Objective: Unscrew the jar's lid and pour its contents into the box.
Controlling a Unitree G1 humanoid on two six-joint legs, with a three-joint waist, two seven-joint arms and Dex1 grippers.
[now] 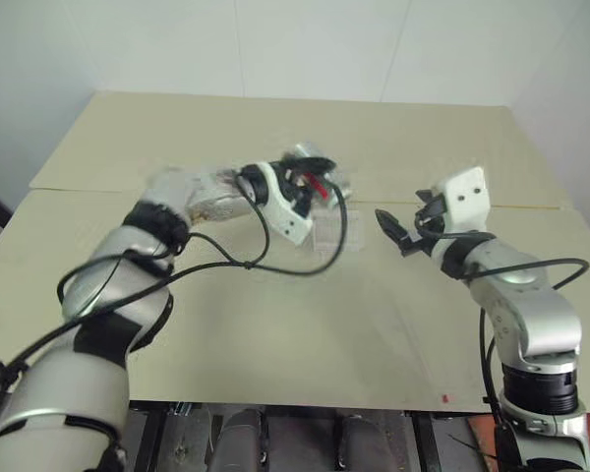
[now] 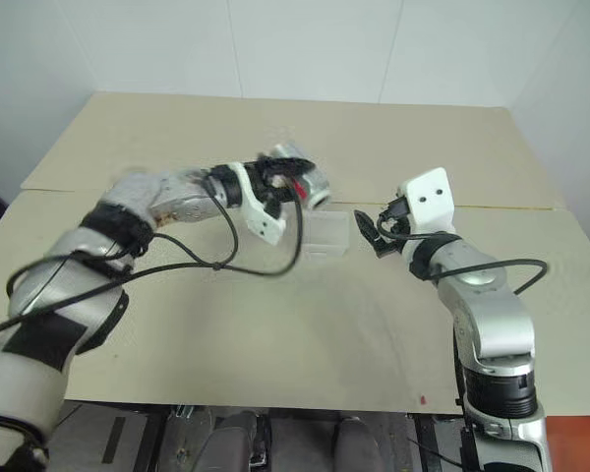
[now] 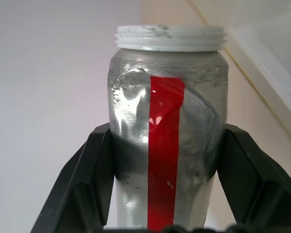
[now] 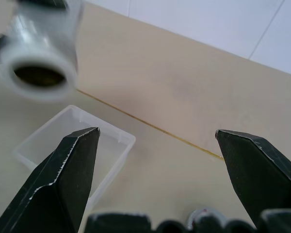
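The robot's left gripper will let go of the jar upright on the beige table (image 1: 260,263) beside the clear box, on that gripper's side.
My left gripper (image 1: 310,183) is shut on the jar (image 3: 167,63), a silver jar with a red stripe. The jar lies tipped on its side in the air, its lidless threaded mouth turned toward the right arm. Brownish contents (image 4: 39,75) show inside the mouth. The clear box (image 2: 324,236) sits on the table just below and beyond the jar. My right gripper (image 1: 408,222) hovers to the right of the box, open and empty. A small rounded grey thing (image 4: 203,215) peeks out low between its fingers; I cannot tell whether it is the lid.
The beige table (image 1: 275,334) is two tops joined by a seam with a yellow line (image 1: 531,206) behind the box. A white wall rises behind the far edge. A black cable (image 1: 226,261) loops down from my left forearm toward the tabletop.
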